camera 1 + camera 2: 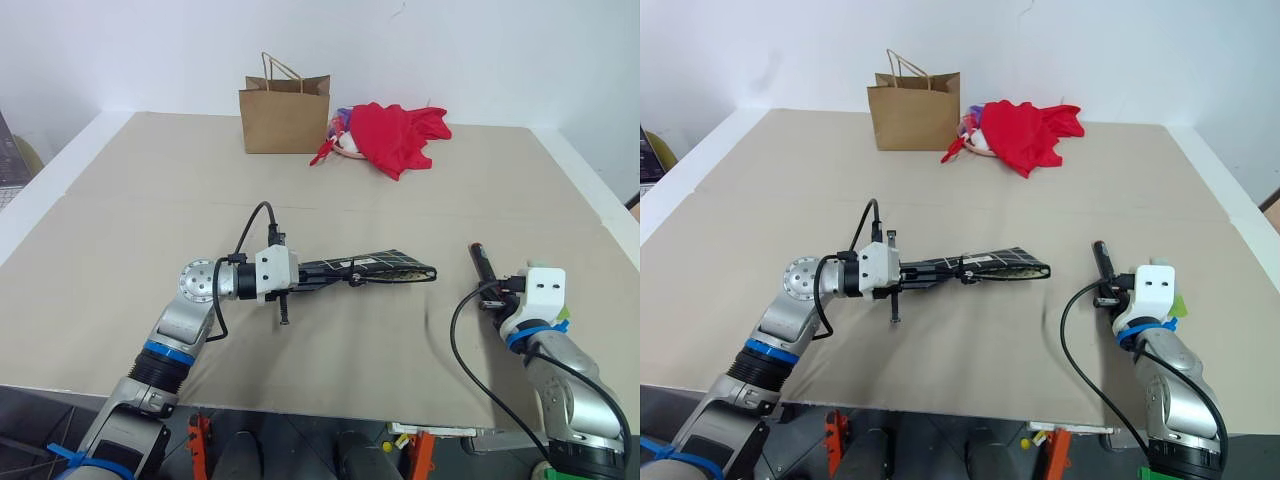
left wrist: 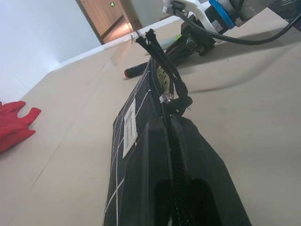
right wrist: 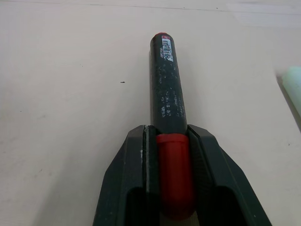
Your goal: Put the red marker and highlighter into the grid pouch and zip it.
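Note:
The robot's right gripper should release the red marker inside the grid pouch's opening (image 1: 399,276), past the fingertips of the left gripper. The marker is now low over the tabletop.
My left gripper (image 1: 325,272) is shut on one end of the grid pouch (image 1: 385,267), a flat black pouch with white grid lines and a white label (image 2: 129,127). It holds the pouch level above the table, edge up, with the far end toward my right arm. Right of it, my right gripper (image 3: 167,134) is shut on the red end of the red marker (image 3: 167,89). The marker's dark body sticks out forward, low over the tabletop (image 1: 481,258). The pale green highlighter (image 3: 294,87) lies on the table just beside the right gripper.
A brown paper bag (image 1: 284,115) stands at the back of the beige table (image 1: 130,230). A crumpled red cloth (image 1: 398,135) lies to its right. The table's white rim runs along both sides. The front edge is close under my arms.

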Controlling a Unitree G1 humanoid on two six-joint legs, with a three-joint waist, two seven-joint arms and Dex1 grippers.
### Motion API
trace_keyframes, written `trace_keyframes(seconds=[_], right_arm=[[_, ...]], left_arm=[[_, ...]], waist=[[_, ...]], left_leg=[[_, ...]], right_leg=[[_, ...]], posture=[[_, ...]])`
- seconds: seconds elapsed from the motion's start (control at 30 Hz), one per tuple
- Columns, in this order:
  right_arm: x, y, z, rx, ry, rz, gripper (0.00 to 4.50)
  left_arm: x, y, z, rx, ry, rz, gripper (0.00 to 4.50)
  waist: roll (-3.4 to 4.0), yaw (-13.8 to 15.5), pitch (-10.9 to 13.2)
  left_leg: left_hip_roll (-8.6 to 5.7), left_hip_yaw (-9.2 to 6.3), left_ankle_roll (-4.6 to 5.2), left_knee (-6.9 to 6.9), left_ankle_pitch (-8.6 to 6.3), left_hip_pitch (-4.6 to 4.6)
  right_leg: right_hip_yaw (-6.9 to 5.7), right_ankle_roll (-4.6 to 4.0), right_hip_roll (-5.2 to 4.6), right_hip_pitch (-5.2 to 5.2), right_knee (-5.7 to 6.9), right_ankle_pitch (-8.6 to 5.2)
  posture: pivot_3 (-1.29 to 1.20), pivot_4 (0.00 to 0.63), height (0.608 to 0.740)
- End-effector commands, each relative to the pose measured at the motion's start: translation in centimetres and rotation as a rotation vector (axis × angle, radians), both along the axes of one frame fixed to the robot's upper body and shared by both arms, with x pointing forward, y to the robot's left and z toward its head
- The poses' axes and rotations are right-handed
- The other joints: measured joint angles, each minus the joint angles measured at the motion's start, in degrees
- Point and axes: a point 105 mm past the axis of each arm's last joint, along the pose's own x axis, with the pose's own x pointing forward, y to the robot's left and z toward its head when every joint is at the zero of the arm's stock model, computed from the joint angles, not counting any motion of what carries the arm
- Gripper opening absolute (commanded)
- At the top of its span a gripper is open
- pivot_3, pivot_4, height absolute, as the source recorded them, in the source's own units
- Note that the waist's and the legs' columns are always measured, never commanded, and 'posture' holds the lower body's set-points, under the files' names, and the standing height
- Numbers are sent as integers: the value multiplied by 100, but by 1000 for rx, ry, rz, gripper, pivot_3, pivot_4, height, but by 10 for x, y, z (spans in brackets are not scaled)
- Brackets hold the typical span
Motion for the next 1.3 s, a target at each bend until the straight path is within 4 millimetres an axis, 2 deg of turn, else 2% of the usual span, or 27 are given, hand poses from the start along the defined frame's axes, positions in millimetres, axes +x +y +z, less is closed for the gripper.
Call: trace_keyframes(seconds=[0.03, 0.1, 0.13, 0.2, 0.27, 0.3, 0.43, 0.53, 0.6, 0.7, 0.97, 1.27, 1.3], right_arm=[[1, 14, 29, -23, -78, 116, 558], [3, 32, 70, -88, -178, 301, 558], [3, 37, 81, -113, -200, 358, 558], [-3, 50, 120, -156, -293, 542, 558], [-15, 63, 145, -185, -339, 709, 558], [-22, 69, 148, -189, -322, 797, 558], [-55, 89, 139, -200, -172, 1083, 558], [-76, 93, 123, -179, -29, 1200, 558], [-81, 91, 113, -181, 28, 1219, 558], [-78, 82, 97, -213, 99, 1197, 558], [-67, 71, 91, -207, 110, 1134, 558], [-62, 70, 90, -215, 114, 1132, 558], [-62, 77, 89, -213, 123, 1155, 558]], left_arm=[[-3, 2, 9, -18, -24, -18, 0], [-4, 2, 10, -17, -19, -27, 0], [-5, 2, 10, -16, -18, -29, 0], [-5, 3, 11, -18, -9, -38, 0], [-5, 2, 11, -19, -4, -44, 0], [-6, 2, 12, -21, -1, -47, 0], [-6, 2, 13, -32, 17, -56, 0], [-7, 2, 14, -40, 29, -60, 0], [-8, 2, 15, -38, 31, -65, 0], [-10, 2, 15, -34, 29, -74, 0], [-15, 1, 16, -26, 16, -84, 0], [-20, -1, 16, -24, 11, -93, 0], [-21, -4, 16, -28, 12, -99, 0]], waist=[[4, -5, 3], [31, -8, 20], [54, -19, 37], [69, -41, 48], [68, -39, 50], [64, -36, 51], [51, 9, 56], [50, 23, 57], [49, 37, 57], [46, 36, 60], [43, 32, 61], [43, 49, 61], [43, 51, 61]], left_leg=[[0, 0, 0, -2, 0, 0], [0, 1, 0, -3, 0, -3], [-2, 2, 0, -1, 0, -5], [-8, 9, 0, 1, 0, -6], [-7, 6, 1, 0, 0, -3], [-7, 0, 1, -3, 0, -2], [-7, -9, 8, -3, -5, -15], [-22, -9, 9, 1, -7, -25], [-27, -9, 10, 3, -8, -24], [-27, -9, 9, 8, -6, -19], [-28, -9, -1, 14, 7, -18], [-28, -9, 1, 9, 5, -20], [-28, -9, 0, 10, 5, -20]], right_leg=[[0, 0, 0, -1, 0, -2], [1, 0, 0, -4, -1, -2], [3, 1, -1, -4, -1, -2], [11, 7, -5, -9, -1, 1], [9, 7, -3, -8, 1, 1], [3, 5, -2, -6, 0, -1], [-6, 7, -3, -3, -6, -14], [-6, 5, -19, -4, -9, -14], [-6, 6, -24, -4, -9, -14], [-6, 15, -23, -3, -7, -15], [-4, 22, -23, -2, -6, -3], [-6, 22, -23, -2, -6, -8], [-5, 22, -23, -2, -6, -7]], posture=[[0, 150, 740], [0, 150, 740], [0, 150, 740], [0, 150, 740], [0, 150, 740], [0, 150, 740], [0, 150, 740], [0, 150, 740], [0, 150, 740], [0, 150, 740], [0, 150, 740], [0, 150, 740], [0, 150, 740]])
